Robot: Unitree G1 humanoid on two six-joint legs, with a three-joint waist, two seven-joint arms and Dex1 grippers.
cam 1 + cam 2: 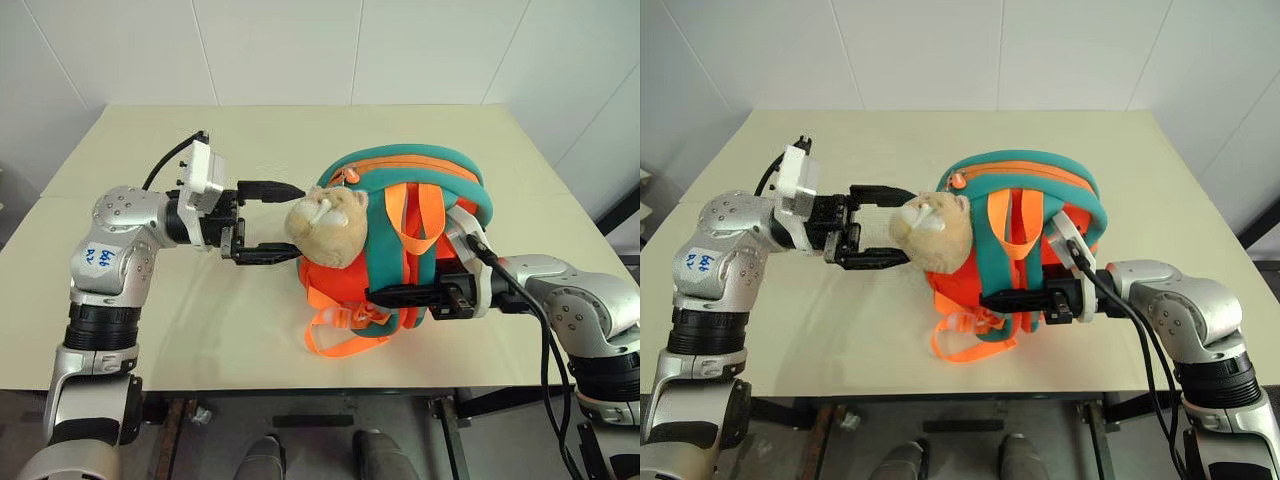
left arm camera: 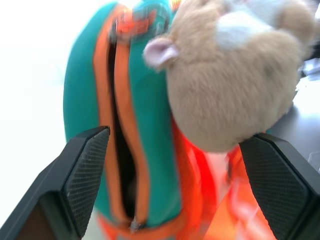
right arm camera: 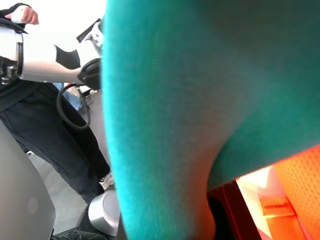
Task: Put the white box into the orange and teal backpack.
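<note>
I can see the tan plush toy sitting off the middle of my left gripper's fingers, so next I back off, take the toy squarely [image 1: 330, 235] and pull the zip down.
The orange and teal backpack [image 1: 415, 190] stands in the middle of the table with its straps toward me. A tan plush toy [image 1: 328, 225] hangs on its left side. My left gripper [image 1: 290, 222] is open and points right, its fingertips just short of the toy on either side. In the left wrist view the fingers [image 2: 85, 175] frame the toy [image 2: 230, 85] and the backpack's zip [image 2: 122, 130], which gapes in a narrow dark slit. My right gripper [image 1: 400, 297] is shut on a teal strap [image 3: 165, 125] at the backpack's front. The white box is hidden.
The cream table [image 1: 200, 320] has bare room left of the backpack and behind it. Orange webbing loops [image 1: 340, 335] trail toward the front edge. A person in dark clothes [image 3: 45, 130] stands beside the table.
</note>
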